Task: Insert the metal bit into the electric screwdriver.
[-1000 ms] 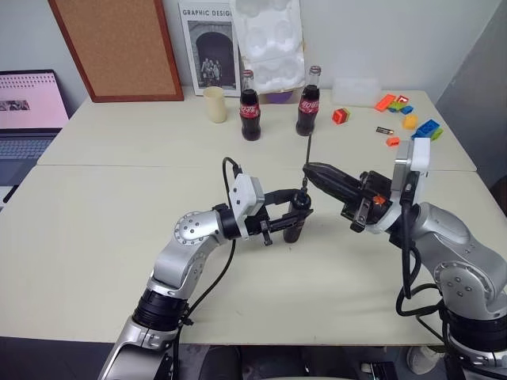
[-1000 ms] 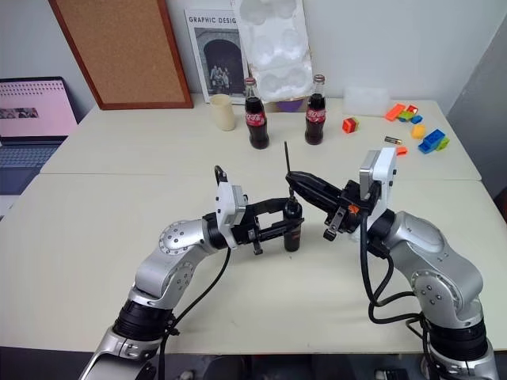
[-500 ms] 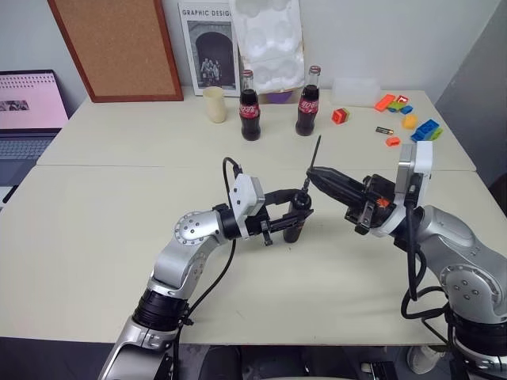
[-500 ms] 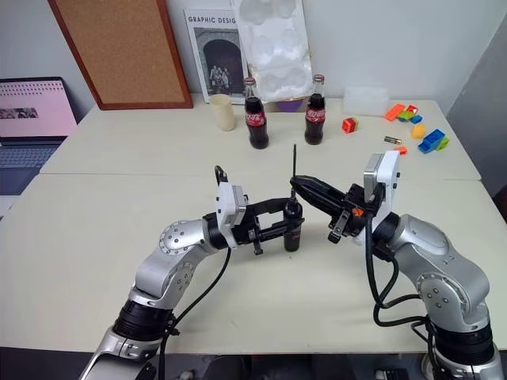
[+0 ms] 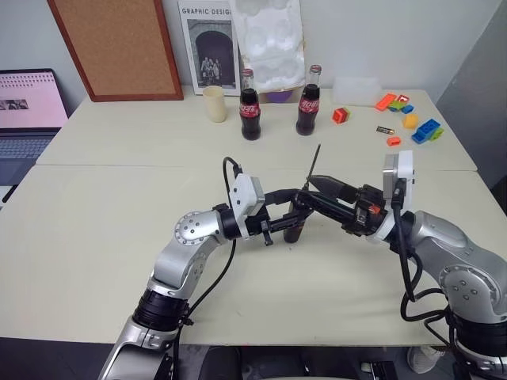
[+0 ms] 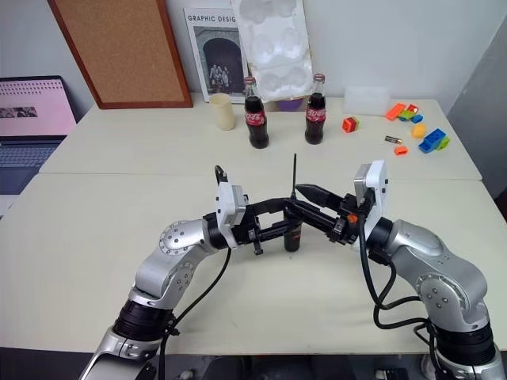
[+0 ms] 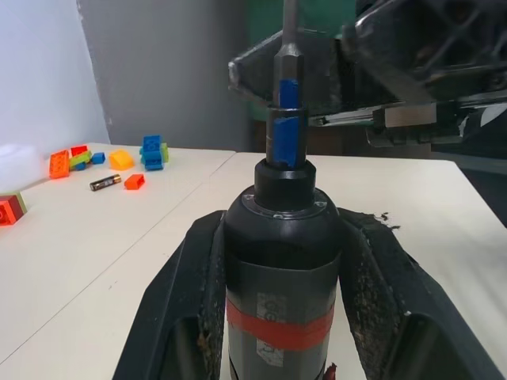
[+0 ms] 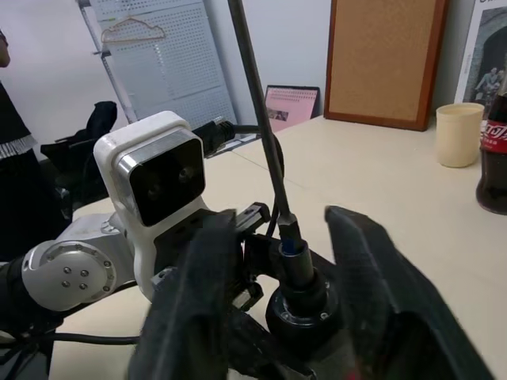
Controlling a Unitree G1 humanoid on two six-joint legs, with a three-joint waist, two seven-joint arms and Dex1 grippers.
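My left gripper needs to set the electric screwdriver, now upright above the table's middle, down on the bare table (image 5: 291,205), in the space in front of the cola bottles.
The electric screwdriver (image 5: 295,227), black with a red band, stands upright above the table's middle, and my left gripper (image 5: 291,218) is shut on its body. In the left wrist view the fingers (image 7: 198,277) clamp the barrel (image 7: 281,237) just above the red band. The metal bit (image 5: 315,162) rises, slightly tilted, out of the screwdriver's blue tip (image 8: 290,246). My right gripper (image 5: 305,190) is open, one finger (image 8: 198,301) on each side of the bit (image 8: 257,103) without touching it.
Two cola bottles (image 5: 250,115) (image 5: 307,111) and a cream cup (image 5: 214,103) stand behind the work spot. Toy bricks (image 5: 408,119) and a small battery (image 5: 384,129) lie at the far right. A laptop (image 5: 28,111) sits at the far left.
My right gripper was shut on the bit above the screwdriver's tip; it has opened and let go. The bit now stands in the tip by itself. The left arm kept still.
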